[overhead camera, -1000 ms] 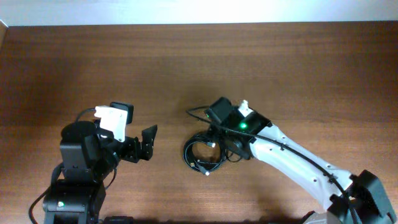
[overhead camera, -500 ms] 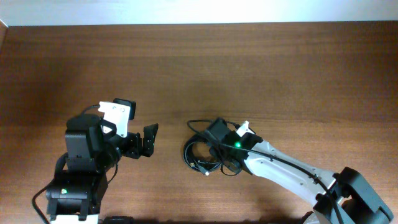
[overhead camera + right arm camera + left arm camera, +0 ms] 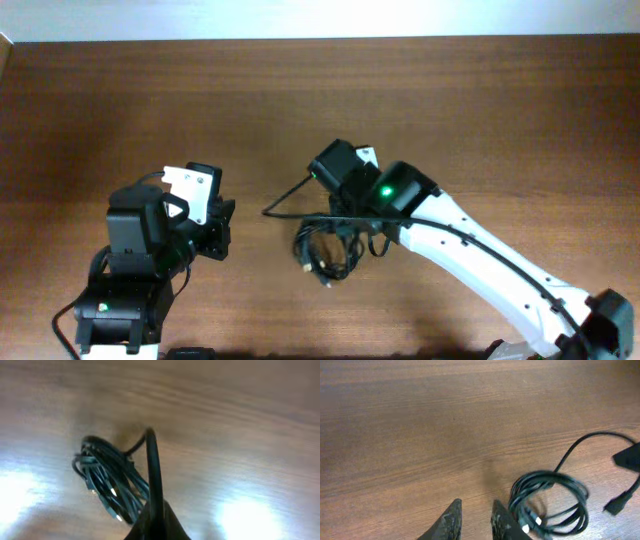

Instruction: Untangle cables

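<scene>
The coil stays bunched below the strand of cable in the robot's right gripper, so next the left gripper grabs the coil's side (image 3: 304, 242) and pulls its plug ends out.
The cables (image 3: 305, 250) are thin black cords wound in one loose coil at the middle of the table, with small plugs showing. My right gripper (image 3: 345, 215) hangs over the coil's far edge. In the right wrist view that gripper (image 3: 156, 516) is shut on one black strand that rises from its jaws, and the coil (image 3: 107, 485) lies to its left. One loose strand runs out right from the coil. My left gripper (image 3: 225, 228) stands left of the coil, apart from it. Its jaws (image 3: 475, 521) are narrowly open with only bare wood between them; the coil (image 3: 550, 475) is just to their right.
The brown wooden table (image 3: 480, 110) carries nothing else in view. A pale strip runs along its far edge. The right arm's white link (image 3: 480, 260) crosses the table's right front, and the left arm's base (image 3: 125, 300) sits at the left front.
My right gripper has shut on a strand and risen over the coil, lifting the strand up. My left gripper's jaws have narrowed from wide open.
</scene>
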Robot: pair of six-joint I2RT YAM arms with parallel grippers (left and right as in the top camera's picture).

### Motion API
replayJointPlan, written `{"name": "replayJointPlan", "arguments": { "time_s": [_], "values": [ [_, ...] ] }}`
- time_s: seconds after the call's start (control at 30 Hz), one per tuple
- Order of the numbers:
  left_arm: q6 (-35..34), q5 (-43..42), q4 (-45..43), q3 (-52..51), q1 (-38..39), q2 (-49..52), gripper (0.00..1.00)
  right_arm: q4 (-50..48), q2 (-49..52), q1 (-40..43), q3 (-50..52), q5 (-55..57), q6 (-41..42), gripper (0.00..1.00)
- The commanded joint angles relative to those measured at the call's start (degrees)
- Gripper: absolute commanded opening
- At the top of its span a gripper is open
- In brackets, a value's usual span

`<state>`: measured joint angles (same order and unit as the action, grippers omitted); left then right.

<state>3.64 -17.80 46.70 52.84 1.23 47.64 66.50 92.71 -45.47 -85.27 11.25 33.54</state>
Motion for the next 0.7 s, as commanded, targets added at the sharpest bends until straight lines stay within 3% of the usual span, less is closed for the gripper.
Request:
{"name": "replayJointPlan", "arguments": {
  "time_s": [0.0,0.03,0.1,0.13,0.17,0.2,0.23,0.37,0.47,0.53,0.67],
  "values": [
    [0.31,-0.98,0.17,0.46,0.11,-0.07,0.18,0.87,-0.61,0.55,-2.56,6.12,-1.81,0.04],
    [0.79,-2.51,0.35,0.46,0.11,-0.07,0.18,0.81,-0.61,0.57,-2.54,5.95,-1.77,0.04],
    [6.82,-10.51,0.96,0.46,0.11,0.52,0.01,0.81,-0.61,0.57,-2.56,5.95,-1.79,0.04],
    [6.78,-10.45,0.66,0.46,0.11,1.31,0.03,0.83,-0.61,0.59,-2.56,5.90,-1.79,0.29],
    [6.75,-10.47,-0.35,0.46,0.11,2.84,0.39,0.74,-0.61,0.59,-2.56,5.95,-1.81,0.62],
    [6.75,-10.47,-0.59,0.46,0.11,3.78,0.42,0.37,-0.61,0.61,-2.56,6.23,-1.81,0.86],
    [6.78,-10.51,-0.33,0.46,0.11,5.90,0.41,0.11,-0.63,1.66,-2.56,7.52,-1.77,1.00],
    [11.85,-14.23,-0.09,0.46,0.42,6.36,0.24,0.17,-0.63,10.01,-2.56,0.26,-1.62,0.99],
    [13.16,-12.35,-0.98,0.46,3.26,10.91,0.10,1.27,-1.75,9.88,-2.58,-2.05,-3.30,0.99],
    [13.25,-11.80,-2.34,0.46,5.62,17.79,0.10,1.46,-5.88,8.37,-3.19,-2.01,-3.41,0.99],
    [13.14,-12.02,-15.28,0.46,15.91,36.09,0.17,4.55,-17.94,3.08,-4.48,-3.34,-7.85,0.99]
  ]
}}
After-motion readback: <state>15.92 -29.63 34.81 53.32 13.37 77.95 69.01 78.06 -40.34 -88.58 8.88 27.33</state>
